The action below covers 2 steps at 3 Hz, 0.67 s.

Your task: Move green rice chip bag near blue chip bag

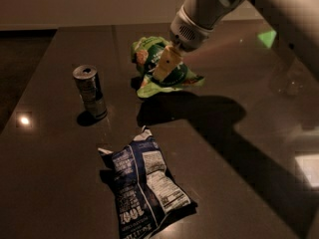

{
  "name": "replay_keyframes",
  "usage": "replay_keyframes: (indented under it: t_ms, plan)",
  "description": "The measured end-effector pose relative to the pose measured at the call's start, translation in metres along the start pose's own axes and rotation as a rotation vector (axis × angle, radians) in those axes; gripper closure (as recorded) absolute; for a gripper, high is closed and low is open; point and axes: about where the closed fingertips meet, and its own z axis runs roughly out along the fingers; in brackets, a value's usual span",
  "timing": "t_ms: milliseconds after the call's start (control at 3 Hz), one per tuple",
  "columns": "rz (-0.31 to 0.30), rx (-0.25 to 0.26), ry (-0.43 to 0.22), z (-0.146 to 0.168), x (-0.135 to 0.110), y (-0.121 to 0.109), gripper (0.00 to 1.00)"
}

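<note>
I am to place the green rice chip bag with my gripper. I should set it down on the table [187, 115] just behind the blue chip bag's far end.
The green rice chip bag [172, 76] is at the far middle of the dark table, crumpled, with its shadow on the table just below it. My gripper [167, 64] comes down from the upper right and is shut on the bag's middle; one tan finger [166, 62] shows across the bag. The bag seems raised a little off the table. The blue chip bag [145, 185] lies flat near the front, label side up, well apart from the green bag and nearer the camera.
A silver drink can [90, 91] stands upright left of the green bag and behind the blue bag. The dark glossy table [239, 148] stretches right, crossed by my arm's shadow. My white arm [279, 9] fills the upper right.
</note>
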Motion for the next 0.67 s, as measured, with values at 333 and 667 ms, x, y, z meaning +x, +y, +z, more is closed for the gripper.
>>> replay_keyframes:
  t_ms: [333, 667]
  plan:
    - [0.022, -0.049, -0.020, -0.015, 0.026, 0.031, 1.00]
    - [0.052, -0.105, -0.028, -0.021, 0.049, 0.058, 1.00]
